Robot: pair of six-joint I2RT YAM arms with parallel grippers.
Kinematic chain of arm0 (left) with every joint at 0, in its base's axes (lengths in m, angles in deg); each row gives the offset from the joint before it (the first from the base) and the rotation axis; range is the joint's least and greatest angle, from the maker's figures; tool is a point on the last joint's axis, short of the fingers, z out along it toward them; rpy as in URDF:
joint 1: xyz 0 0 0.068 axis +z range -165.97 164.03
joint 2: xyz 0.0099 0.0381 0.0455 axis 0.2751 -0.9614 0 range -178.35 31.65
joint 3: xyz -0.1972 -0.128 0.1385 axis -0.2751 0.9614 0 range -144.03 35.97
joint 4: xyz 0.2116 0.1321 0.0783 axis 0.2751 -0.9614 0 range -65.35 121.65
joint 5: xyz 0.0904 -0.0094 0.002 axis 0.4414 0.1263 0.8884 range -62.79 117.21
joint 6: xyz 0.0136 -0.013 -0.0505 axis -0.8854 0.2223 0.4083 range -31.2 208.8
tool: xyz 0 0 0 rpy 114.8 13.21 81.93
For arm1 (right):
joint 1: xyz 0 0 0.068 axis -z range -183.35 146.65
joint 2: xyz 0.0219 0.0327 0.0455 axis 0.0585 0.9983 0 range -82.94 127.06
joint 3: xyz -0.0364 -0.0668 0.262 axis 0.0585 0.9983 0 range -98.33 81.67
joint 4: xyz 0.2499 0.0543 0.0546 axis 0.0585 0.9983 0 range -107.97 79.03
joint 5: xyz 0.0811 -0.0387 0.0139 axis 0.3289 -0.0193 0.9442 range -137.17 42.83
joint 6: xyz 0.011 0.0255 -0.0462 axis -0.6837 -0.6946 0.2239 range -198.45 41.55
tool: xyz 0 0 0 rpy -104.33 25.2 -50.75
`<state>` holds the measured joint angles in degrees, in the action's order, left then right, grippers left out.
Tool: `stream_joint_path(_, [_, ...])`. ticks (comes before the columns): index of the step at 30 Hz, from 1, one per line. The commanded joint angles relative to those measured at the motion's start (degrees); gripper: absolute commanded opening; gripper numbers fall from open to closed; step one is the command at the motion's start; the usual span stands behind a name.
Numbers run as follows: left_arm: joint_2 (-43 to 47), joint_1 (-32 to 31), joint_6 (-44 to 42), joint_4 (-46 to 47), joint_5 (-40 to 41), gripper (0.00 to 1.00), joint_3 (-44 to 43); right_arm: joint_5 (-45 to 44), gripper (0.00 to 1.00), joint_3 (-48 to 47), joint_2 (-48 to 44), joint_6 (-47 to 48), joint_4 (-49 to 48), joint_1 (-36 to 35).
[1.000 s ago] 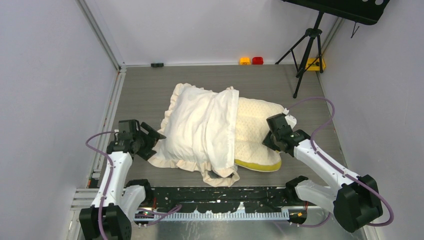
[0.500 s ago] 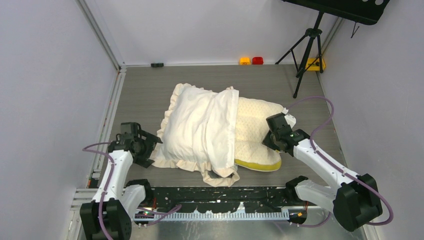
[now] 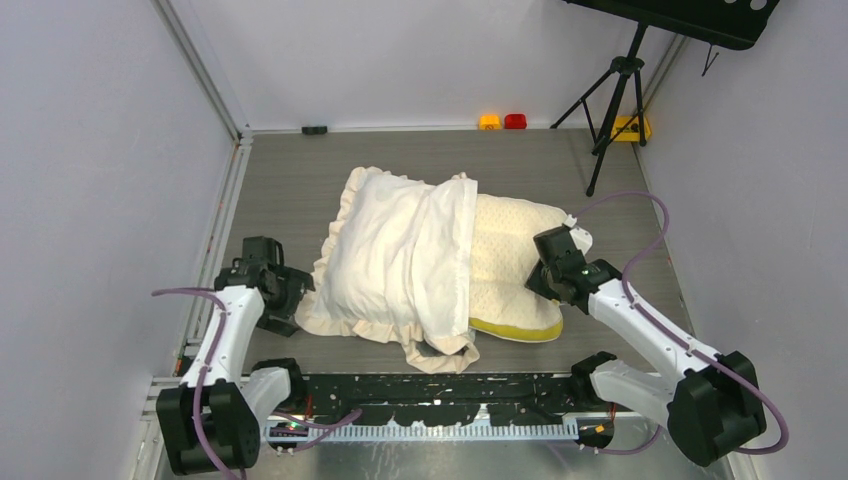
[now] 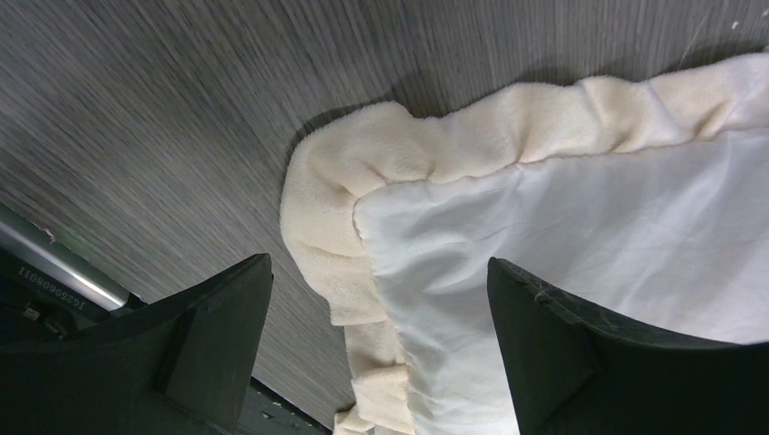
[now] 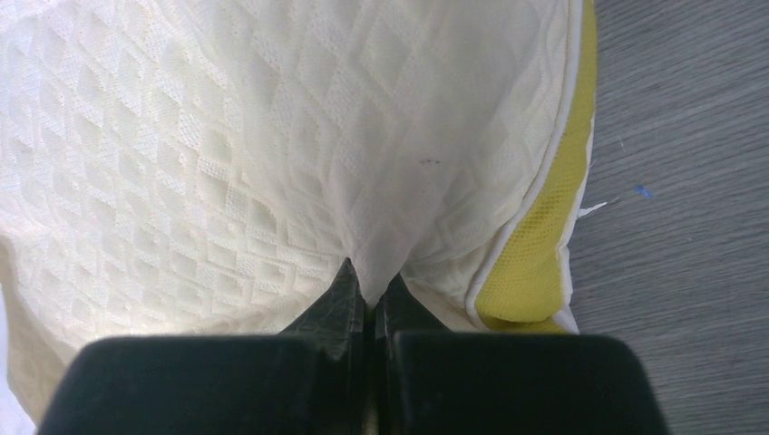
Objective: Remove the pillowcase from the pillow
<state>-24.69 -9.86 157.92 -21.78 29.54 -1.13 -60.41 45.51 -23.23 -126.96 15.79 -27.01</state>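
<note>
The robot's right gripper should release the pillow's pale-yellow end on the bare grey table (image 3: 612, 282) in front of the tripod.
The pillowcase (image 3: 400, 255), cream-white side up with a ruffled frill, covers the left part of the pillow (image 3: 510, 260), whose pale-yellow dotted right end sticks out. My left gripper (image 3: 290, 300) is open just above the pillowcase's near-left frilled corner (image 4: 363, 272), one finger over the table, the other over the white fabric. My right gripper (image 3: 535, 280) is shut on a pinch of the pillow's cover (image 5: 372, 272) near its yellow side band (image 5: 544, 245).
A flap of the pillowcase hangs toward the table's front edge (image 3: 440, 355). A tripod (image 3: 610, 110) stands at the back right, with small orange and red objects (image 3: 502, 121) by the back wall. Grey walls close in left and right.
My left gripper has moved toward the near edge and now hovers over the pillowcase's near-left corner. The right gripper and the pillow have stayed put.
</note>
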Motion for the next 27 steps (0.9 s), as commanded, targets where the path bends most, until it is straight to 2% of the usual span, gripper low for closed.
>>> stream_joint_path(1, [-2.67,-2.46,5.44,3.50,0.65,0.86,1.24,-2.93,0.00,-1.60,-1.89,1.39,-4.40,0.11])
stream_joint_path(11, [-12.97,-7.38,8.36,7.76,3.02,0.81,-0.74,-4.08,0.00,-2.98,-4.79,2.83,-1.25,0.11])
stream_joint_path(15, [-14.71,-7.83,9.30,9.77,2.59,0.74,0.40,-3.84,0.00,-2.23,-5.31,2.29,-1.77,0.17])
stream_joint_path(16, [-15.10,-7.86,9.48,10.63,2.15,0.70,0.83,-3.91,0.00,-2.18,-5.12,2.25,-1.92,0.11])
stream_joint_path(17, [-15.36,-7.87,9.53,11.43,1.74,0.60,1.29,-4.29,0.00,-2.41,-4.88,2.49,-1.86,0.11])
stream_joint_path(19, [-15.09,-7.82,9.19,12.61,2.31,0.19,1.51,-6.29,0.00,-3.65,-4.26,2.55,-0.05,0.89])
stream_joint_path(20, [-14.59,-7.66,8.83,12.82,3.70,0.02,1.21,-6.69,0.00,-4.38,-4.15,2.73,0.81,1.75])
stream_joint_path(23, [-12.88,-5.54,5.48,15.39,7.00,0.00,0.49,-7.10,0.00,-5.71,-5.11,3.56,2.47,4.34])
stream_joint_path(27, [-12.74,2.10,-0.94,12.86,9.64,0.00,-4.19,-12.54,0.00,-7.67,-7.57,3.30,6.00,6.80])
